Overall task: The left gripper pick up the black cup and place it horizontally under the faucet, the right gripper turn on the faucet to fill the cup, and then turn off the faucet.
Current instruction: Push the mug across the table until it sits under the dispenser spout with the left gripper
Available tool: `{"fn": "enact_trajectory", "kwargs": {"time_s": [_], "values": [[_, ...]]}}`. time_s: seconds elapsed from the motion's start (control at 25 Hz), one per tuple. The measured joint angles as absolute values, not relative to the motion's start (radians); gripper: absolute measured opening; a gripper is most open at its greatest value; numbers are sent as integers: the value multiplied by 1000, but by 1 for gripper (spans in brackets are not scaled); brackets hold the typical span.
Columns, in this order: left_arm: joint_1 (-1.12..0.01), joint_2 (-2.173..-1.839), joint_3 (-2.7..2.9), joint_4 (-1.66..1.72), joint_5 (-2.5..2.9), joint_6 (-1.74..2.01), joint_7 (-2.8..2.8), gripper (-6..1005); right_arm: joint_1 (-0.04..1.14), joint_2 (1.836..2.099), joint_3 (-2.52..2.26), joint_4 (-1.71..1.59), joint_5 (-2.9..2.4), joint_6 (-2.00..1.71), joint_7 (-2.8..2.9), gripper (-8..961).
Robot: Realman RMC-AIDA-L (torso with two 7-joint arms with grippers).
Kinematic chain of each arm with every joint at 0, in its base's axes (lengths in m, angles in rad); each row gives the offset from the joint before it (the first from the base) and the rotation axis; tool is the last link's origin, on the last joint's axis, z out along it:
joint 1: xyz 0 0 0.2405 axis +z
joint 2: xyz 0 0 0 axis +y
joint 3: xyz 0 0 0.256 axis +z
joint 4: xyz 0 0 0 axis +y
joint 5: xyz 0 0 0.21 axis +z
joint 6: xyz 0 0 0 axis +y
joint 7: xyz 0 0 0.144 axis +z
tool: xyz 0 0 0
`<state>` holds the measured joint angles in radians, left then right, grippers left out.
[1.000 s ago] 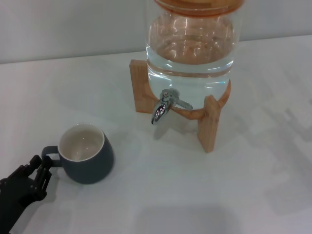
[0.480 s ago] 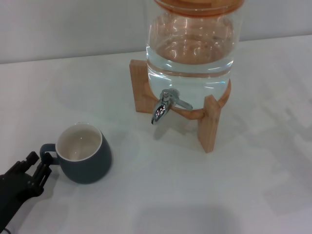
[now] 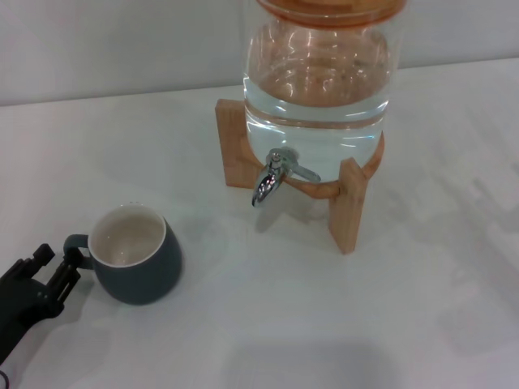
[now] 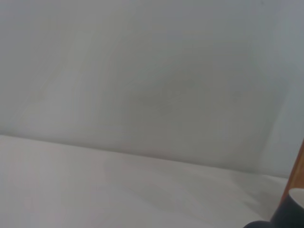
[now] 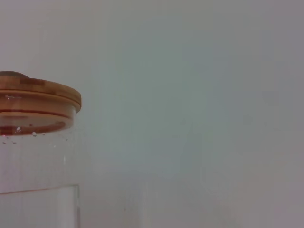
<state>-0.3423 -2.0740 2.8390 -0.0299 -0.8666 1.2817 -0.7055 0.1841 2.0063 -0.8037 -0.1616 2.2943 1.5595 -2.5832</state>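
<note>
The black cup's handle meets my left gripper's slanted fingertips only at its edge, so next I open, back away and take the handle [image 3: 77,241] deeper before I slide the cup across the table toward the spout.
The black cup [image 3: 138,259] stands upright on the white table, well to the left of and nearer than the faucet [image 3: 272,178]. Its cream inside faces up and its loop handle points left. My left gripper [image 3: 57,263] is at the lower left edge of the head view, with its knobbly fingers opening at the cup's handle. The chrome faucet sticks out from the glass water jar [image 3: 320,73], spout down, with nothing under it. In the left wrist view a bit of the cup [image 4: 290,213] shows. My right gripper is out of view.
The jar sits on a wooden stand [image 3: 349,203] at the back centre, part filled with water. Its wooden lid [image 5: 33,102] shows in the right wrist view against a pale wall. The white table [image 3: 324,324] stretches in front and to the right.
My left gripper has moved left and slightly back, and the cup has shifted left with it. The jar and faucet have not moved.
</note>
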Motion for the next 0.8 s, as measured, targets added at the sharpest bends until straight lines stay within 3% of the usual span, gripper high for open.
{"fn": "enact_trajectory", "kwargs": {"time_s": [0.48,0.56,0.8], "values": [[-365,-2074,2840,-44,-865,1281,-712,440,191,2008,-804,-159,2296,1552,-2583,782],[-366,-2073,2839,-51,-865,1280,-715,262,192,2008,-804,-159,2296,1552,-2583,782],[-379,-2073,2840,-80,-865,1279,-738,242,193,2008,-804,-159,2296,1552,-2582,781]]}}
